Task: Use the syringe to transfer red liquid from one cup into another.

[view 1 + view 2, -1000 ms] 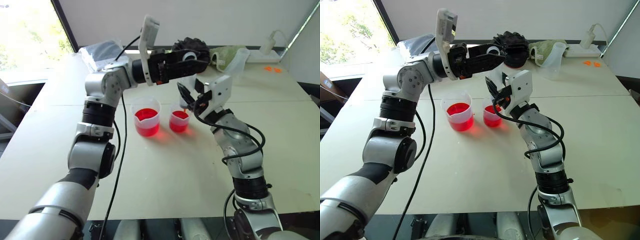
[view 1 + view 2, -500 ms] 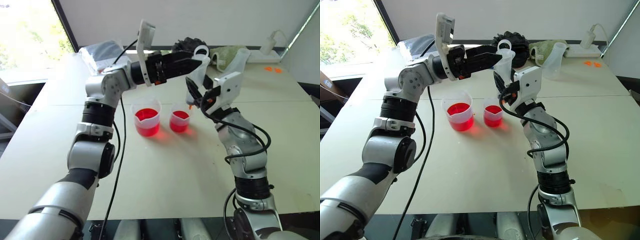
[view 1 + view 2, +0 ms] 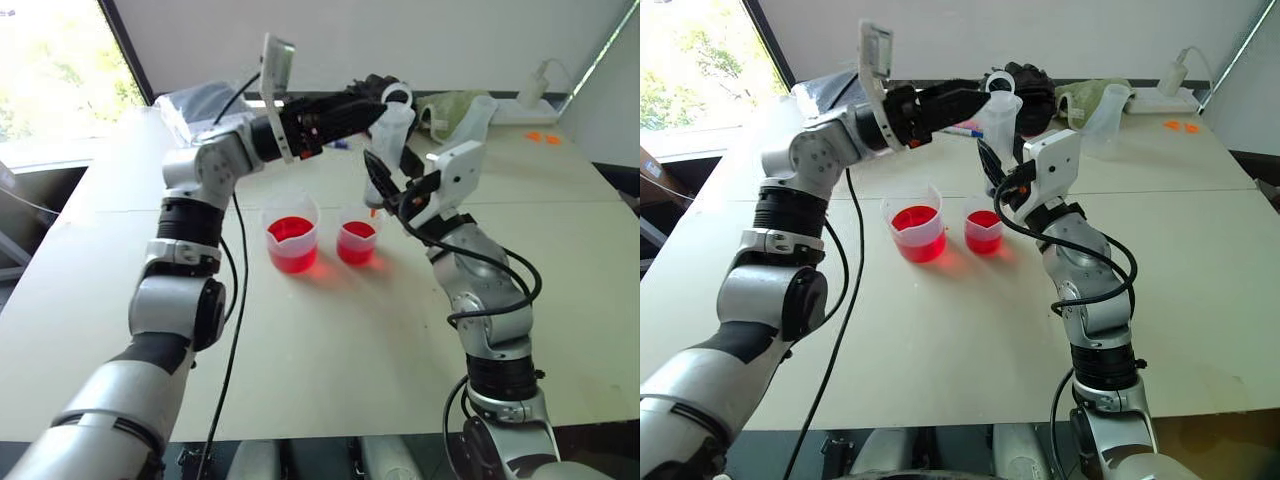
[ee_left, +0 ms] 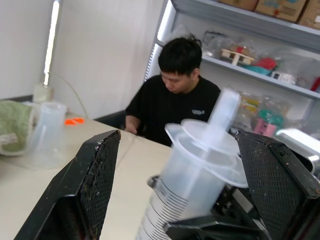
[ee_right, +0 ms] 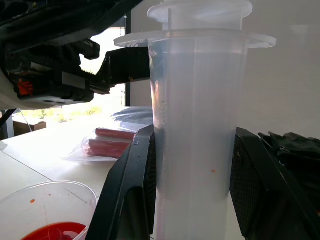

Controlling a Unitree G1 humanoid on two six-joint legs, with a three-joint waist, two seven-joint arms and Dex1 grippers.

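Observation:
My right gripper will set the syringe down on the table (image 3: 434, 255) next to the smaller cup, opposite the larger cup.
My right gripper (image 3: 383, 190) is shut on the syringe (image 3: 392, 135) and holds it upright, the black fingers (image 5: 134, 190) clamping the clear barrel (image 5: 200, 125). The small orange tip (image 3: 372, 210) hangs just above the smaller cup (image 3: 357, 238), which holds red liquid (image 3: 357, 232). To its left stands the larger spouted cup (image 3: 292, 235), also with red liquid. My left gripper (image 3: 372, 108) is open beside the syringe's top. In the left wrist view the barrel's flange and plunger (image 4: 200, 170) stand between its spread fingers (image 4: 95, 180). The ring handle (image 3: 397, 95) is just past the fingertips.
At the table's back lie a black bundle (image 3: 1025, 80), a green cloth (image 3: 450, 105), a clear jug (image 3: 480, 118) and a white power strip (image 3: 540, 105). A plastic bag (image 3: 205, 100) lies at the back left. A person in black (image 4: 175, 100) sits beyond the table.
My left arm has swung a little to the left and back, so its fingertips no longer cover the plunger ring. The right gripper still holds the syringe over the smaller cup.

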